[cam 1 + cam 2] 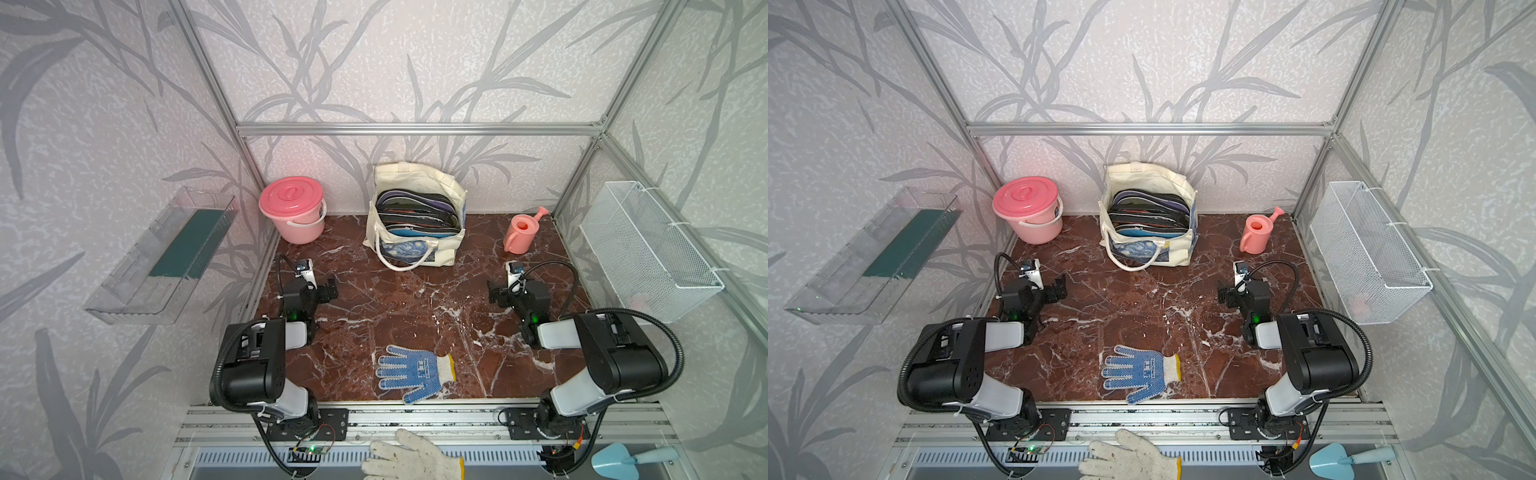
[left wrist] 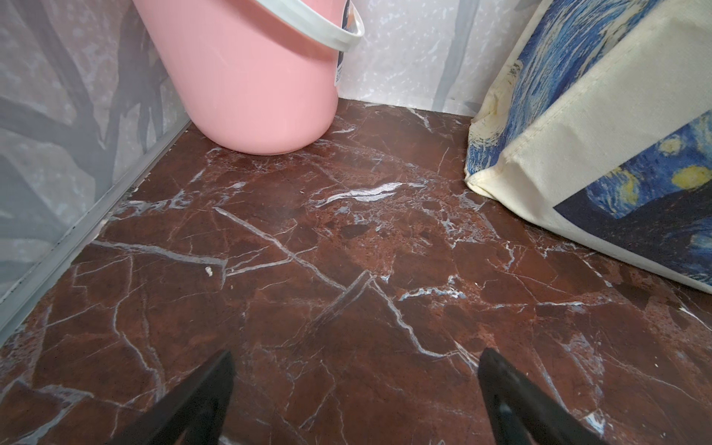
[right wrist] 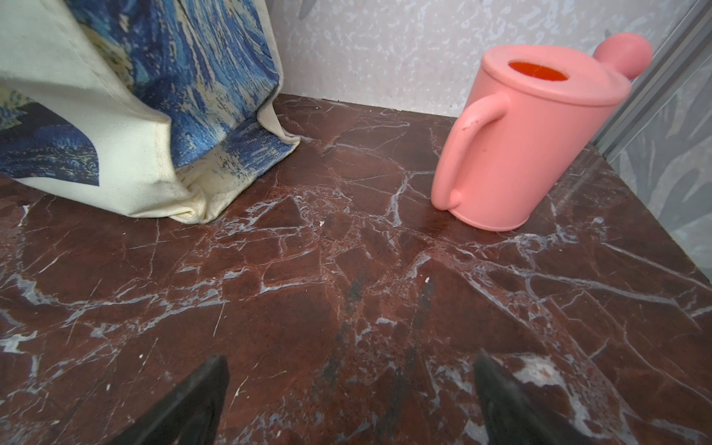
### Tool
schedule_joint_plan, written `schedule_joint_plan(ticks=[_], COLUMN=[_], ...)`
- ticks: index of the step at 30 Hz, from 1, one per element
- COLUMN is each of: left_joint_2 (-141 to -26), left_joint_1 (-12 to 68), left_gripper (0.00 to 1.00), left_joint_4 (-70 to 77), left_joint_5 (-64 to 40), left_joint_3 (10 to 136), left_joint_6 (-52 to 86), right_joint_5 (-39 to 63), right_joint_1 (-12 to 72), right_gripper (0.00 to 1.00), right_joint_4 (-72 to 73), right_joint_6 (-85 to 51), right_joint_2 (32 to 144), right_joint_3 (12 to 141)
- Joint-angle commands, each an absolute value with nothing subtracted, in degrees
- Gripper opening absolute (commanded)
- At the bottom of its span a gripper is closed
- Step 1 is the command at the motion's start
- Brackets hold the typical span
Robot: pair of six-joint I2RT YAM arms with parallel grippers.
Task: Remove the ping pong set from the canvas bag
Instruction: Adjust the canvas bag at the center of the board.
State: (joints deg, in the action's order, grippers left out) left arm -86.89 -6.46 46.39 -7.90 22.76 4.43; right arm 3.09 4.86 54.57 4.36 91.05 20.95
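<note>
The top edge (image 1: pixel 463 223) of the canvas bag, on its side facing the pink watering can, beside the blue case, will be gripped by my right gripper.
The cream canvas bag (image 1: pixel 415 176) (image 1: pixel 1148 249) stands open against the back wall, with its starry-night print facing forward. Inside, the ping pong set (image 1: pixel 417 214) (image 1: pixel 1150 212) shows as several flat cases on edge, in dark, purple and blue. My left gripper (image 1: pixel 329 289) (image 2: pixel 356 352) hovers open over bare marble, short of the bag's left corner (image 2: pixel 578 135). My right gripper (image 1: pixel 494 293) (image 3: pixel 350 356) is open too, with nothing between its fingers. It is short of the bag's right corner (image 3: pixel 96 115).
A pink lidded bucket (image 1: pixel 293 208) stands left of the bag, a pink watering can (image 1: pixel 521 232) right of it. A blue-dotted glove (image 1: pixel 411 372) lies near the front edge. A clear tray (image 1: pixel 166 257) and a wire basket (image 1: pixel 648 249) hang on the side walls.
</note>
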Motion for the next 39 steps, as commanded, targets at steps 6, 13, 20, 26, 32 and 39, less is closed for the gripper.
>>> schedule_joint_plan(ticks=[6,13,20,26,32,39], left_joint_2=[-86.96,-86.95,-86.89,-79.21,-71.60,-68.42], left_joint_1=[-5.63,-5.67,-5.63,-5.38,-2.89,8.70], left_gripper=[0.99,0.99,0.99,0.99,0.99,0.99], left_joint_4=[45.11,45.15,45.39,24.93,3.37,-16.75], left_joint_5=[-5.96,-5.90,-5.90,7.78,14.21,15.51], left_joint_3=[23.73,23.68,23.55,31.50,39.52,59.37], left_joint_6=[2.68,2.67,2.72,7.82,19.41,22.57], right_joint_5=[3.43,3.43,0.59,-16.15,-18.50,-14.56], right_joint_1=[4.58,4.55,6.13,13.88,17.06,21.60], right_gripper=[0.99,0.99,0.99,0.99,0.99,0.99], right_joint_4=[55.01,54.96,55.77,36.68,21.52,-4.15], right_joint_6=[4.21,4.16,5.08,9.22,2.38,-1.05], right_joint_2=[90.62,90.59,90.21,78.88,67.41,68.03], right_joint_3=[21.80,21.79,21.26,28.08,37.59,60.87])
